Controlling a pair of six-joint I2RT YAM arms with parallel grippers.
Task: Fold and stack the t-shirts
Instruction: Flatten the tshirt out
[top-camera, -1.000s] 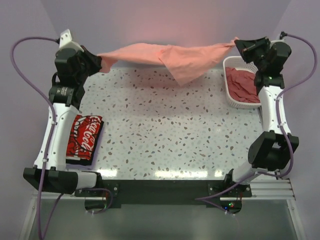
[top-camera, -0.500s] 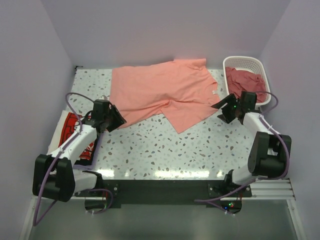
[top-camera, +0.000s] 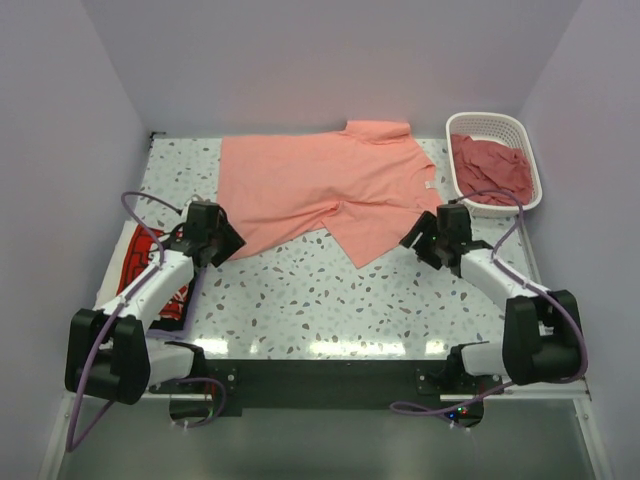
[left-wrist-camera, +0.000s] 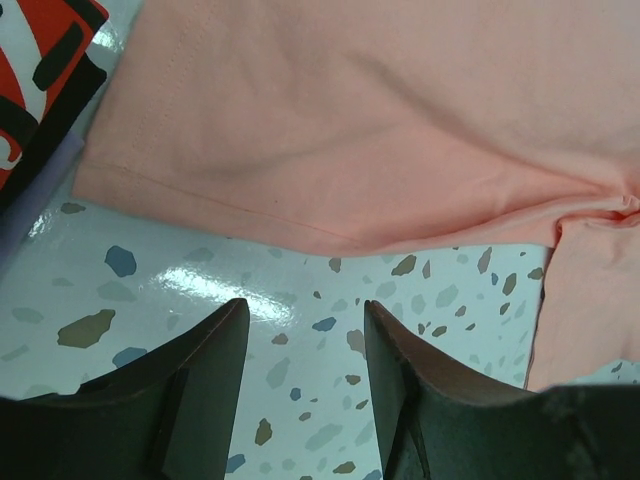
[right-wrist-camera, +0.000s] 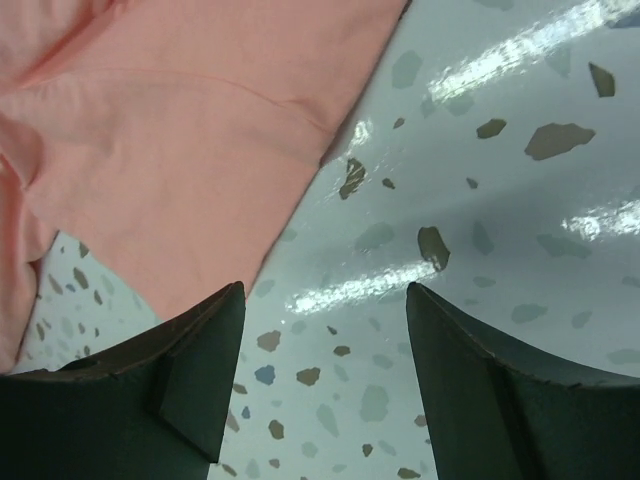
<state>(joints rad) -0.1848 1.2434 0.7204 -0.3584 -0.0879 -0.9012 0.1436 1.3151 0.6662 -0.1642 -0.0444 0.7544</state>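
The salmon-pink t-shirt's near corner (top-camera: 229, 258) (left-wrist-camera: 82, 188), the one closest to the folded logo tee, will be gripped next by my left gripper.
A salmon-pink t-shirt (top-camera: 320, 185) lies spread flat across the back of the table, one lower corner folded toward the front. My left gripper (top-camera: 230, 243) hovers open just off its near left hem, nothing between the fingers; the left wrist view has the hem (left-wrist-camera: 300, 150) ahead of the left gripper (left-wrist-camera: 304, 305). My right gripper (top-camera: 414, 240) stands open by the shirt's near right edge, empty, and the right wrist view shows the cloth (right-wrist-camera: 170, 140) left of the right gripper (right-wrist-camera: 325, 287). A folded red logo tee (top-camera: 150, 275) lies at the left, partly under my left arm.
A white slatted basket (top-camera: 497, 121) at the back right holds crumpled dark pink shirts (top-camera: 490, 168). A pale purple cloth edge (left-wrist-camera: 45, 195) shows under the logo tee (left-wrist-camera: 40, 60). Speckled tabletop (top-camera: 340, 300) lies bare between the arms.
A second ago both grippers held the pink shirt stretched in the air at the back. It now lies flat, both grippers have opened and drawn back low, and the right one has shifted left.
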